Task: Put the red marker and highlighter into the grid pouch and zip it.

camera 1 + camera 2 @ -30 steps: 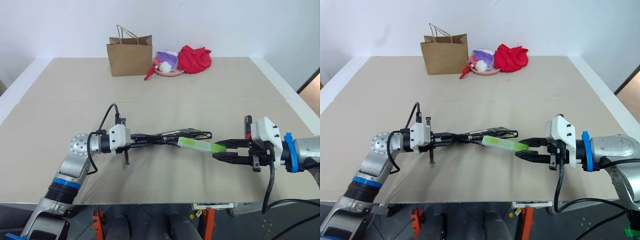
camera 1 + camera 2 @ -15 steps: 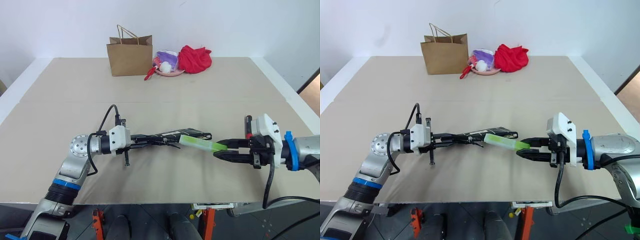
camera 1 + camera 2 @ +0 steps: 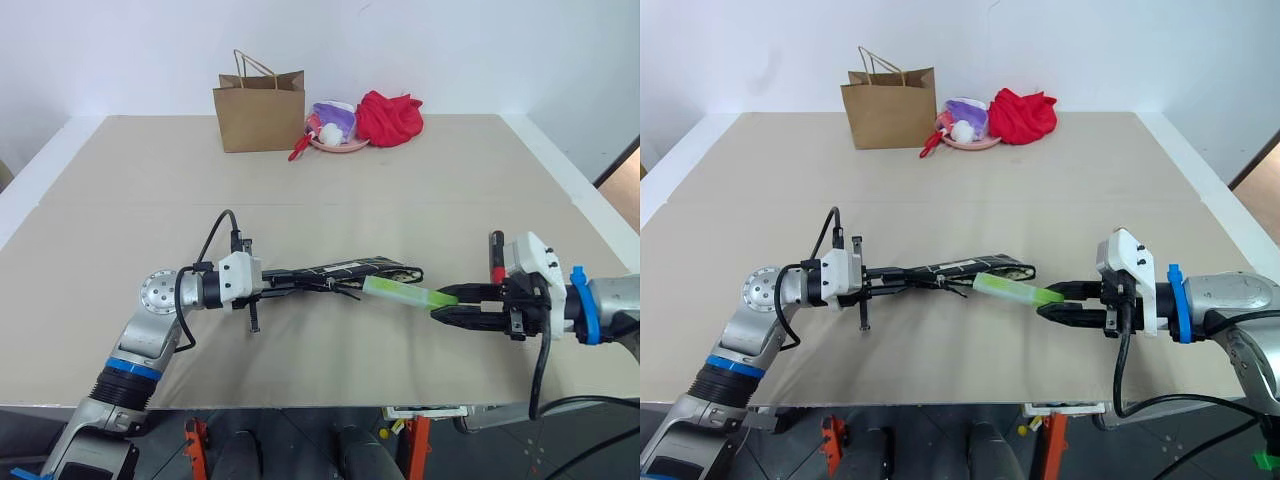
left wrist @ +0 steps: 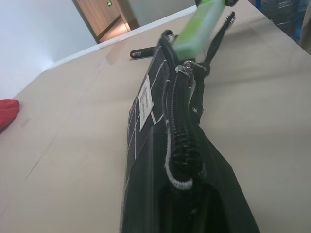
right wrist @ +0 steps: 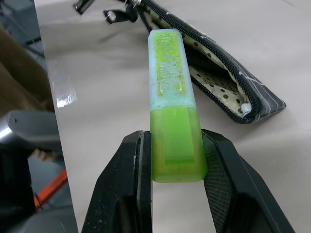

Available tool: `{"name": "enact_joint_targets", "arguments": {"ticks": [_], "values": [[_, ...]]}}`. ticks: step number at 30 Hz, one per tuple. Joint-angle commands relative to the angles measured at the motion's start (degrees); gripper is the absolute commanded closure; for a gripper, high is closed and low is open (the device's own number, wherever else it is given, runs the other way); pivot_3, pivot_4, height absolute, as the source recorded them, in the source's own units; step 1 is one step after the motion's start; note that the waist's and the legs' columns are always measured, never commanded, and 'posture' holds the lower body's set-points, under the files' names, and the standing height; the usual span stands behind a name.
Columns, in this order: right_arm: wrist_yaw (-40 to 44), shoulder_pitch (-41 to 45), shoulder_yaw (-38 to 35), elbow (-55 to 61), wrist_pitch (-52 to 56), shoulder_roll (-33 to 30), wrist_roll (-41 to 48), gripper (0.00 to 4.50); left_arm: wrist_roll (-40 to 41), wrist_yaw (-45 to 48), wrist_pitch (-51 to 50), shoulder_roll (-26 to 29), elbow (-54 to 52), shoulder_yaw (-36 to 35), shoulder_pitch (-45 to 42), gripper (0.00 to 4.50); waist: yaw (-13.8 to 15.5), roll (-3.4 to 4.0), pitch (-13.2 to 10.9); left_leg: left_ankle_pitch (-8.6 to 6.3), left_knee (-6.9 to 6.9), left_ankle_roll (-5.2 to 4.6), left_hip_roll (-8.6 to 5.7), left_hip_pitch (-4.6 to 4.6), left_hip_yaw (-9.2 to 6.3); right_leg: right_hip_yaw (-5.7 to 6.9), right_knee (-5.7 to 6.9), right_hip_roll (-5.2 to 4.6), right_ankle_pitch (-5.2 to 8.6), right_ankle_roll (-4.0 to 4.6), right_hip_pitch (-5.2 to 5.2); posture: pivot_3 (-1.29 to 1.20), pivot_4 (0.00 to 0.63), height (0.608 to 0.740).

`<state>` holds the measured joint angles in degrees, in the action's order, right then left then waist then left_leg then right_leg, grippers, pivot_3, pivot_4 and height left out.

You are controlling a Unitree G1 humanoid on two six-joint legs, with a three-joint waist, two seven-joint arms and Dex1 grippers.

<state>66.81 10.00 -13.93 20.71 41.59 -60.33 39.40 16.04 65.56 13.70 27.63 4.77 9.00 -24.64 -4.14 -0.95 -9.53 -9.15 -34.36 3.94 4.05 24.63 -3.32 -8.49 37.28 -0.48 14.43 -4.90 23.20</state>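
Observation:
With my right gripper, I next set the lime-green highlighter down on the dotted lining inside the grid pouch's opening (image 3: 376, 279) (image 5: 208, 70) and leave it there.
The grid pouch (image 3: 345, 269) is held edge-up just above the table, its zipper (image 4: 181, 121) open along the top. My left gripper (image 3: 275, 281) is shut on the pouch's left end. My right gripper (image 3: 445, 305) is shut on the lime-green highlighter (image 3: 400, 293), gripping its green cap (image 5: 174, 145). The pale body points at the pouch's open right end, where the dotted lining (image 5: 214, 85) shows. The red marker (image 3: 495, 256) lies on the table just behind my right hand, also seen past the pouch as a dark stick (image 4: 143, 51).
A brown paper bag (image 3: 259, 112), a pink dish (image 3: 338, 146) holding purple and white things, and a red cloth bundle (image 3: 389, 117) stand at the table's far edge. The table's front edge (image 3: 300, 405) runs close below both arms.
My right wrist has rolled a little, with the highlighter still held at the pouch's open end. The left arm and the pouch have stayed put.

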Motion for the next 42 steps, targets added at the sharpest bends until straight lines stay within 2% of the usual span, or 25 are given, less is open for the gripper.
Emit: {"name": "enact_joint_targets", "arguments": {"ticks": [1, 15, 26, 33, 37, 40, 42], "values": [[-2.33, 2.99, -1.67, 1.48, 4.60, -0.13, 4.25, 3.45, 0.10, -0.25, 1.25, -0.13, -2.46, -0.24, 0.00, 4.50, 0.03, 0.00, 0.00, 0.00, 0.00, 0.00, 0.00, 0.00, 0.00, 0.00, 0.00, 0.00, 0.00, 0.01, 0.00, 0.00, 0.150, 0.740], [-3.28, 7.88, 6.78, 0.60, 9.61, -2.74, 1.89, 3.45, -0.25, -0.62, 1.27, -0.58, -2.79, 0.01, 0.35, 4.50, -0.01, 0.01, 0.00, 0.00, -0.01, 0.00, 0.00, 0.01, 0.00, 0.00, 0.00, 0.00, 0.02, 0.00, 0.01, 0.00, 0.150, 0.740], [-8.37, 17.85, 13.22, 0.82, 14.57, 3.52, 2.26, 3.45, -0.49, -0.95, 1.07, -0.87, -2.92, -0.05, 0.64, 4.50, -0.01, 0.02, 0.00, 0.00, -0.02, 0.00, 0.00, 0.02, 0.01, 0.00, 0.00, 0.00, 0.01, 0.05, 0.03, 0.00, 0.150, 0.740], [-8.02, 18.27, 11.89, 2.48, 13.64, 4.56, 2.83, 0.20, -0.50, -1.17, 0.77, -0.96, -3.49, -0.15, 1.21, 4.50, 0.03, 0.03, 0.00, 0.00, 0.02, 0.00, 0.00, 0.05, 0.00, 0.00, 0.01, 0.00, 0.04, -0.04, 0.04, 0.00, 0.150, 0.740], [-5.22, 14.88, 5.79, 3.05, 13.88, 1.53, 5.81, 0.09, -0.49, -1.41, 0.55, -0.79, -3.62, -0.33, 1.41, 4.50, 0.19, 0.03, 0.00, 0.00, 0.01, 0.00, 0.00, 0.05, 0.00, 0.00, 0.01, 0.00, 0.03, -0.04, 0.04, 0.00, 0.150, 0.740], [-5.83, 13.09, -0.12, 1.49, 15.99, 0.70, 8.92, 0.09, -0.48, -1.48, 0.52, -0.57, -3.46, -0.45, 1.48, 4.50, 0.22, 0.03, 0.00, 0.00, 0.00, 0.00, 0.00, 0.05, 0.00, 0.00, 0.00, 0.00, 0.03, -0.03, 0.03, 0.00, 0.150, 0.740], [-8.39, 10.82, -3.63, -0.57, 14.95, 0.42, 6.73, 0.09, -0.49, -1.39, 0.58, -0.44, -3.16, -0.50, 1.36, 4.50, 0.25, 0.03, 0.01, 0.00, 0.00, 0.00, 0.00, 0.03, 0.00, 0.00, 0.01, 0.00, 0.02, -0.02, 0.02, 0.00, 0.150, 0.740]]}}
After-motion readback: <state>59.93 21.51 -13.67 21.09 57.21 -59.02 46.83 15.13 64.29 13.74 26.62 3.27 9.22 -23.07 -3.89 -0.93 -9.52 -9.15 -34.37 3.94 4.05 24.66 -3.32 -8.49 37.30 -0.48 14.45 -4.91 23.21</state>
